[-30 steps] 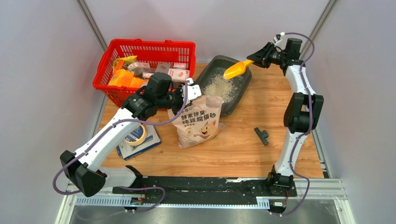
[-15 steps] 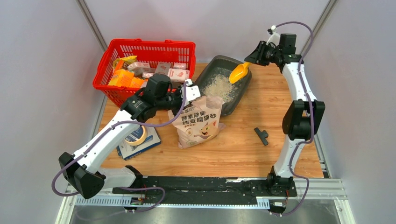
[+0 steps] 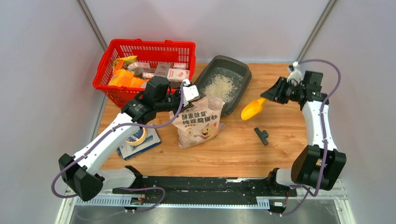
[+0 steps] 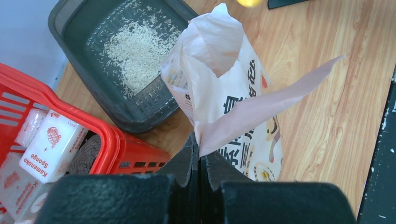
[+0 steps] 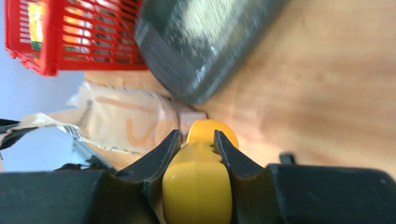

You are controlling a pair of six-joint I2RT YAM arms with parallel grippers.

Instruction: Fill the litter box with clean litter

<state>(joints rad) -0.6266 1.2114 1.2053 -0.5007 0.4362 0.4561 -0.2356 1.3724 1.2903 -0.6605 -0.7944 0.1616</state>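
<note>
I will use my right gripper to set the yellow scoop down on the bare wood (image 3: 255, 119) (image 5: 289, 126) between the litter box and the small black part.
The dark grey litter box (image 3: 229, 59) stands at the back middle of the table, with a patch of pale litter (image 3: 219, 86) spread on its floor. The left wrist view shows the same litter box (image 4: 93, 88) and litter (image 4: 135, 51). My left gripper (image 3: 190, 91) is shut on the top edge of the pink printed bag (image 3: 201, 123), holding its mouth open (image 4: 200, 147). My right gripper (image 3: 275, 93) is shut on the handle of the yellow scoop (image 3: 252, 109), which hangs over bare wood to the right of the box (image 5: 196, 137).
A red basket (image 3: 152, 43) of packets stands left of the litter box, close to my left arm. A tape roll (image 3: 135, 136) lies on a flat box at the near left. A small black part (image 3: 262, 135) lies on the wood near my right arm.
My right arm has swung the scoop from above the litter box out to the right and nearer, still high over the table. The left gripper still holds the bag.
</note>
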